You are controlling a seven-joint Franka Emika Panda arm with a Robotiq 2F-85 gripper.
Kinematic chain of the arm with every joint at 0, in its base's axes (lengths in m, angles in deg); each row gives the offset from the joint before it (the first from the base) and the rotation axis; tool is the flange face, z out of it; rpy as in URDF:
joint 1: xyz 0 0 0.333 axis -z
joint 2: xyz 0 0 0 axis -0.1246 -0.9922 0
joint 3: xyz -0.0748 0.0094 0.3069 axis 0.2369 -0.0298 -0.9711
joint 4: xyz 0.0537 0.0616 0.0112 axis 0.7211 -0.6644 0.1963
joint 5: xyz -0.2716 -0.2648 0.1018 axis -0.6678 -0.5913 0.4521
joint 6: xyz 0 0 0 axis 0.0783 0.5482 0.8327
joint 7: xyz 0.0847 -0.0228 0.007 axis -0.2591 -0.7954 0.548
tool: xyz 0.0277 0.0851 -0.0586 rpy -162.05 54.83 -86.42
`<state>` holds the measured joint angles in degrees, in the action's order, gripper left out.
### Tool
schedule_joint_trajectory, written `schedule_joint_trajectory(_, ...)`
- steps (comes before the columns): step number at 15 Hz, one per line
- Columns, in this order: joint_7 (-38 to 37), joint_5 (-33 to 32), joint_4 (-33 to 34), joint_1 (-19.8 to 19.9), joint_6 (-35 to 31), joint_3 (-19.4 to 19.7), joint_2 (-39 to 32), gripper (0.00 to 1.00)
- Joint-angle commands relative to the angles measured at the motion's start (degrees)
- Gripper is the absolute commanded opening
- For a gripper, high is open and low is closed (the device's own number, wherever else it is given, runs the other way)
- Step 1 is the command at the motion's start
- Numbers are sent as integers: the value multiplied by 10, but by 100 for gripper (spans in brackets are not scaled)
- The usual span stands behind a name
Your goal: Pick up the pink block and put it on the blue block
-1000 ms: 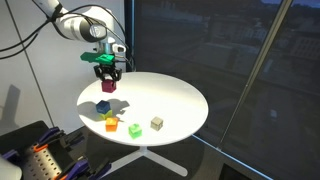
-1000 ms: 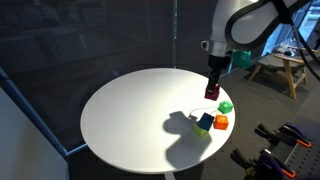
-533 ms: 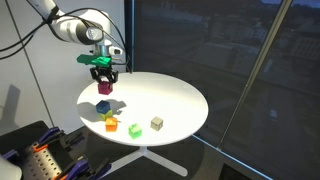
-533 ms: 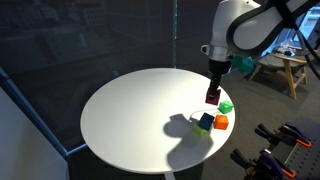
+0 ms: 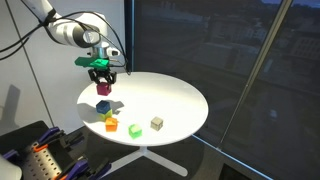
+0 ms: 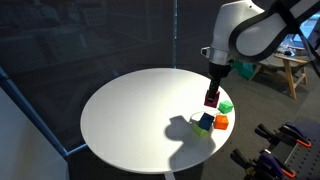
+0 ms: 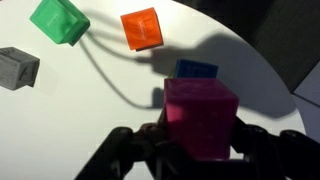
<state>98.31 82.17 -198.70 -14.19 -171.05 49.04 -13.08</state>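
Observation:
The robot's gripper needs to release the pink block on top of the blue block (image 5: 100,101) (image 7: 202,78), near the edge of the white table. The pink block still hangs above the table.
My gripper (image 5: 103,82) is shut on the pink block (image 7: 200,118), a magenta cube that fills the lower middle of the wrist view. It hangs above the round white table (image 5: 175,100), also in an exterior view (image 6: 210,97). The blue block (image 7: 197,69) sits on a yellow-green block just beyond the pink block in the wrist view, partly hidden by it. In an exterior view the blue block (image 5: 103,105) lies below the gripper, apart from it. It also shows in an exterior view (image 6: 204,122).
An orange cube (image 7: 141,27), a green cube (image 7: 60,20) and a grey-beige cube (image 7: 17,67) sit on the table. They also show in an exterior view: orange (image 5: 111,123), green (image 5: 134,129), beige (image 5: 157,123). The table edge is close behind the blue block.
The gripper with the pink block has moved a little toward the spot above the blue block. The blocks on the table have not moved.

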Motion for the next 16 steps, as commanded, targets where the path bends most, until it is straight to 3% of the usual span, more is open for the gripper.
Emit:
schedule_joint_trajectory(1, 15, 8, -17, -4, -19, -5, 15, 28)
schedule_joint_trajectory(16, 25, 14, -16, -6, -14, -6, -7, 28)
